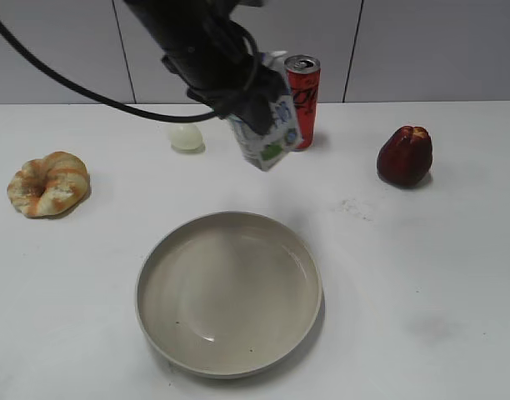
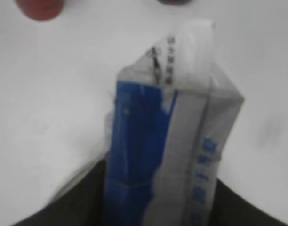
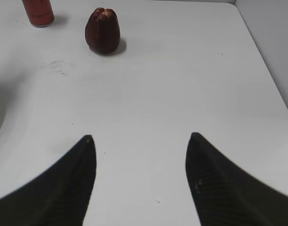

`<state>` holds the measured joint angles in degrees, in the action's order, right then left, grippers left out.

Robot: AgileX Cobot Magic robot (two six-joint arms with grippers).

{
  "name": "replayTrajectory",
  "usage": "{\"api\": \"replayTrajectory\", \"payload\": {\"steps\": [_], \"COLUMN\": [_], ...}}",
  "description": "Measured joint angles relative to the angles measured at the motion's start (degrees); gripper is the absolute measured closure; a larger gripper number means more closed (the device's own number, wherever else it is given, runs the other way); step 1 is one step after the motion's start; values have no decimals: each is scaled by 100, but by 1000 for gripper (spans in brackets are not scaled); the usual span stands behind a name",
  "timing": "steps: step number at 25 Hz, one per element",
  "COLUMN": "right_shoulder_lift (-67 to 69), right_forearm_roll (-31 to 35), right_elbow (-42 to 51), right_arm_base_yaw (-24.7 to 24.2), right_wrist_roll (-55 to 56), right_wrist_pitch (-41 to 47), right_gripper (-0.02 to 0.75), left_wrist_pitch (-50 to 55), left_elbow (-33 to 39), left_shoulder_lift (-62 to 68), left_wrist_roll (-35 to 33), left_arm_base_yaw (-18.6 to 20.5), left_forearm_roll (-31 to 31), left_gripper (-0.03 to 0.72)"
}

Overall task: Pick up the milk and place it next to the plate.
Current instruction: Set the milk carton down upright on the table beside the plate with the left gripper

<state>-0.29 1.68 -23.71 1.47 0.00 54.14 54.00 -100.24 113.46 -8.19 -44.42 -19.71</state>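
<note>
I will release the milk, now tilted in the air behind the plate, with my left gripper close to the plate's rim, on the dark red fruit's side [image 1: 346, 293].
The milk [image 1: 272, 129] is a small white carton with blue print and a green band. My left gripper [image 1: 247, 100] is shut on it and holds it tilted in the air, above the table behind the plate [image 1: 228, 358] and in front of the red can. In the left wrist view the milk [image 2: 172, 141] fills the frame between my dark jaws [image 2: 153, 207]. The plate is a large round cream dish at the table's front middle. My right gripper [image 3: 140, 139] is open and empty over bare table; it does not show in the exterior view.
A red can [image 1: 303, 100] stands at the back behind the milk. A dark red fruit [image 1: 404, 156] sits at the right, also in the right wrist view [image 3: 103, 36]. A white egg [image 1: 186, 137] and a bread roll [image 1: 48, 183] lie at the left.
</note>
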Motion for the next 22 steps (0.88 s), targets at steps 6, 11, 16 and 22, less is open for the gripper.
{"api": "replayTrajectory", "payload": {"steps": [6, 11, 16, 22], "right_shoulder_lift": [0, 0, 0, 0], "right_forearm_roll": [0, 0, 0, 0], "right_elbow": [0, 0, 0, 0], "right_arm_base_yaw": [0, 0, 0, 0], "right_wrist_roll": [0, 0, 0, 0], "right_wrist_pitch": [0, 0, 0, 0], "right_gripper": [279, 279, 279, 279], "left_wrist_pitch": [-199, -244, -314, -438], "left_elbow": [-10, -10, -10, -10], "left_shoulder_lift": [365, 688, 943, 1089], "left_wrist_roll": [1521, 2769, 3708, 4640], "left_arm_base_yaw": [-778, -1139, -1187, -1199], "left_forearm_roll": [119, 850, 1022, 1066], "left_gripper": [387, 388, 388, 388]}}
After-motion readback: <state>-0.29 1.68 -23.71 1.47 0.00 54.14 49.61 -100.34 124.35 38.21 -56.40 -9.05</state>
